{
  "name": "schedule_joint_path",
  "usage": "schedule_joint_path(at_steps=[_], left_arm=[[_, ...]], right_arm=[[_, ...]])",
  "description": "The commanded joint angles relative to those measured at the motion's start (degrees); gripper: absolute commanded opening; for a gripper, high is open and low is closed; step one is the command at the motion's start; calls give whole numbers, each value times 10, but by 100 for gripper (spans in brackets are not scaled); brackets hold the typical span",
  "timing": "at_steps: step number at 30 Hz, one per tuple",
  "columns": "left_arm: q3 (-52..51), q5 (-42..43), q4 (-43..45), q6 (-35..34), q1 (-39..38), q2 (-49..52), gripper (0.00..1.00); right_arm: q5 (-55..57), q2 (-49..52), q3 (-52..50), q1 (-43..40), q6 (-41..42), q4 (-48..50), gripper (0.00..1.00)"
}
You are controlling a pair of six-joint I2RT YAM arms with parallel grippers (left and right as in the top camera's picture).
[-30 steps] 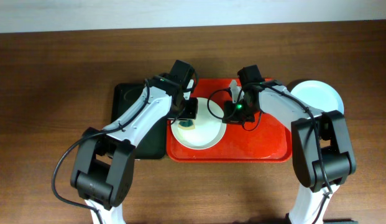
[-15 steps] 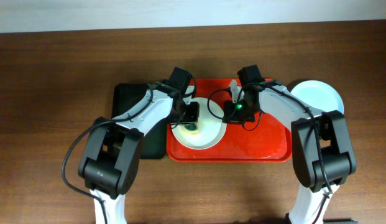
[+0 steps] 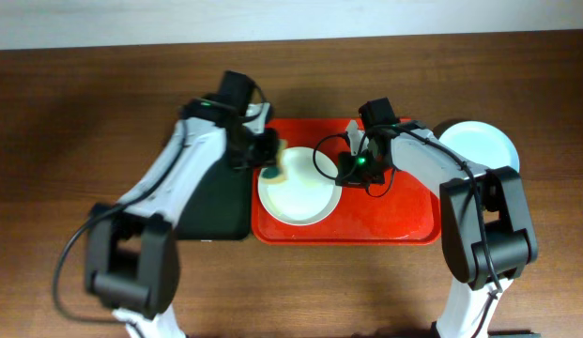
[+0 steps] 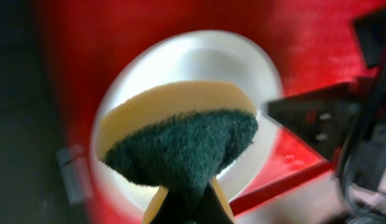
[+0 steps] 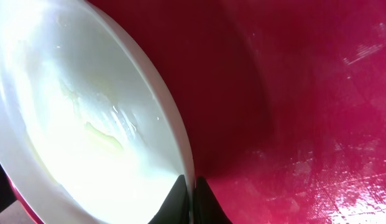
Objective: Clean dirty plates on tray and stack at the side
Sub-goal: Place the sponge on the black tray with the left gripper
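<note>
My left gripper will release the yellow sponge inside the smaller black tray (image 3: 207, 200), halfway across and toward that tray's near edge. The sponge now hangs above the plate.
A pale plate (image 3: 300, 192) with yellowish smears (image 5: 99, 134) lies at the left end of the red tray (image 3: 394, 211). My left gripper (image 3: 269, 160) is shut on a yellow sponge with a dark green scouring face (image 4: 186, 146) and holds it over the plate's upper left rim. In the left wrist view the sponge hangs above the plate (image 4: 255, 62). My right gripper (image 3: 345, 169) is shut on the plate's right rim; the rim (image 5: 174, 143) passes between its closed jaws (image 5: 193, 186). A second pale bluish plate (image 3: 479, 145) lies right of the tray.
A smaller black tray (image 3: 211, 202) lies against the red tray's left edge, under my left arm. The red tray's right half (image 5: 304, 93) shows wet streaks. Brown tabletop surrounds both trays.
My left arm has swung up and to the left, carrying the sponge from the plate's middle to its upper left rim. My right gripper and the plate have not moved.
</note>
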Motion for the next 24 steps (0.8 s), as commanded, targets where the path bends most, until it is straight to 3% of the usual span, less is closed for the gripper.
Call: schedule_joint_path(at_steps=[1, 6, 20, 24], left_arm=[[10, -193, -76, 18, 33, -53, 0], [-12, -245, -129, 59, 72, -50, 0], [-217, -247, 74, 76, 76, -50, 0], [-233, -249, 95, 76, 76, -50, 1]], right_arm=[[-10, 8, -2, 3, -3, 1, 4], [-10, 8, -2, 3, -3, 2, 4], [-10, 8, -2, 3, -3, 2, 4], [-10, 8, -2, 3, -3, 2, 4]])
